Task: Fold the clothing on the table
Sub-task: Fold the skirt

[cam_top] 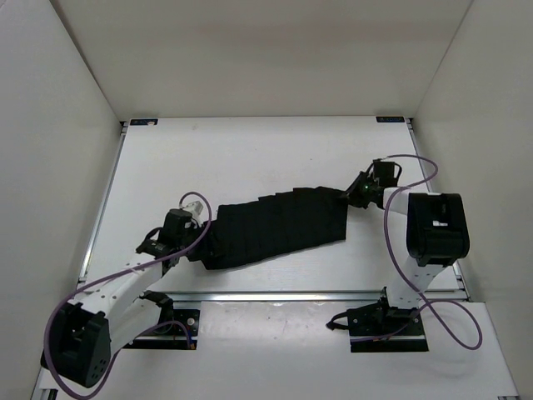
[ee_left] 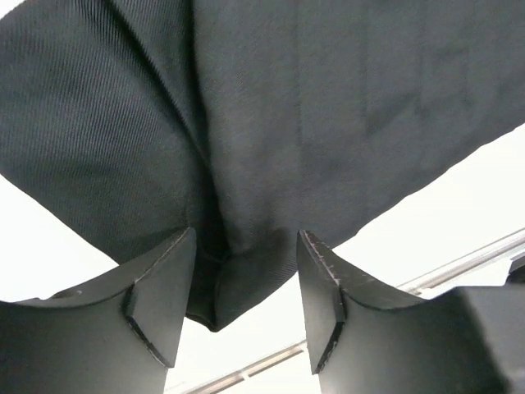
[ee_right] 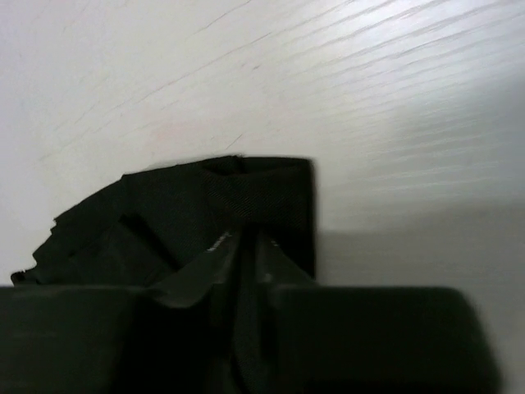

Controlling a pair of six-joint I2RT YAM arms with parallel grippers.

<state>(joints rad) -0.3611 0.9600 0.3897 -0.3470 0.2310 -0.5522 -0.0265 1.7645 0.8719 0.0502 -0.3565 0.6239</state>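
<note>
The clothing's end is bunched by a crease at my left gripper. Next, my left gripper pinches the clothing's loose corner (ee_left: 216, 316) and pulls it out before folding.
The black pleated clothing (cam_top: 279, 225) lies in a long band across the white table (cam_top: 250, 150), slanting from lower left to upper right. At its left end, my left gripper (cam_top: 204, 236) is open. In the left wrist view the fingers (ee_left: 160, 287) stand apart, and a hanging fold of the clothing (ee_left: 328, 107) sits loose in the gap of the left gripper (ee_left: 246, 238). At the cloth's right end, my right gripper (cam_top: 348, 197) is shut on it. The right wrist view shows the right gripper (ee_right: 246, 238) pinching a corner of the clothing (ee_right: 180, 205) just above the table (ee_right: 369, 98).
A metal rail (cam_top: 291, 294) runs along the table's near edge and also shows in the left wrist view as a rail (ee_left: 459, 267). White walls enclose the table on three sides. The right arm's black body (cam_top: 437, 227) and purple cables (cam_top: 390, 221) stand to the right of the cloth.
</note>
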